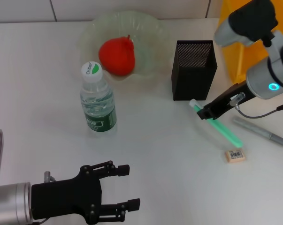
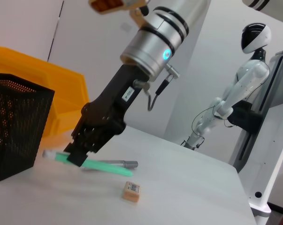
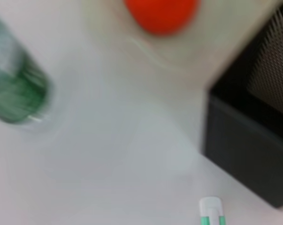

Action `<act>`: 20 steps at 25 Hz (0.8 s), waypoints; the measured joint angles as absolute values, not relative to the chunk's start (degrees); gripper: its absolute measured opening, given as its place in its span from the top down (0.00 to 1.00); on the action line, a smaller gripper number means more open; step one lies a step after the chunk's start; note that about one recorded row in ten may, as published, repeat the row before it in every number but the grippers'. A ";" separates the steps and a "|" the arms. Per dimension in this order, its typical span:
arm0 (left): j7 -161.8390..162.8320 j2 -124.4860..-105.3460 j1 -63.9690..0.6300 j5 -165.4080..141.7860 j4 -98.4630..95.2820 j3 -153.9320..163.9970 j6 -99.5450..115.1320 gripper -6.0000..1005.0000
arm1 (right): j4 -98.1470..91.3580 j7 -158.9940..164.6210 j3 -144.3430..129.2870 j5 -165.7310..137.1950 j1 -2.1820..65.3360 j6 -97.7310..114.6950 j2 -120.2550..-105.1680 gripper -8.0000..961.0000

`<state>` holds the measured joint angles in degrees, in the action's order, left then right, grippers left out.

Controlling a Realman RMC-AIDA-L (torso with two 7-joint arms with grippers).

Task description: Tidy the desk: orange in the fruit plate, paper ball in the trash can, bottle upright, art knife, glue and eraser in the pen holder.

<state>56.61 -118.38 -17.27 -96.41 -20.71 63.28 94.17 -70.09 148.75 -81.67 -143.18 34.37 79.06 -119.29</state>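
Next, I let go of the art knife, now just in front of the pen holder, with my right gripper inside the black pen holder (image 1: 184,48) (image 3: 268,44), with the art knife's white end leaning out toward the fruit plate.
My right gripper (image 1: 204,112) is shut on the art knife (image 1: 223,130), a green cutter, near its white end, just in front of the pen holder (image 1: 194,69). The left wrist view shows it (image 2: 75,154) clamped on the art knife (image 2: 103,166). The art knife's white end shows in the right wrist view (image 3: 210,211). The glue, a grey stick (image 1: 261,131), and the eraser (image 1: 234,155) lie on the desk (image 1: 38,70) nearby. The orange (image 1: 117,56) sits in the fruit plate (image 1: 153,35). The bottle (image 1: 98,101) stands upright. My left gripper (image 1: 129,186) is open and empty at the front left. No paper ball is in view.
The yellow trash can (image 1: 235,42) stands at the back right behind my right arm. Another white robot (image 2: 244,89) stands beyond the desk's far edge in the left wrist view.
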 joint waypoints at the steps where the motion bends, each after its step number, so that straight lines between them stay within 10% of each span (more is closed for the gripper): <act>1: 56.61 -118.38 -17.24 -96.41 -20.71 63.28 94.21 0.17 | -71.88 146.84 -79.55 -140.55 33.54 80.66 -119.27 0.81; 20: 56.60 -118.38 -17.81 -96.41 -20.75 63.28 96.45 0.17 | -44.46 82.86 -43.35 -87.48 28.41 88.74 -119.09 0.78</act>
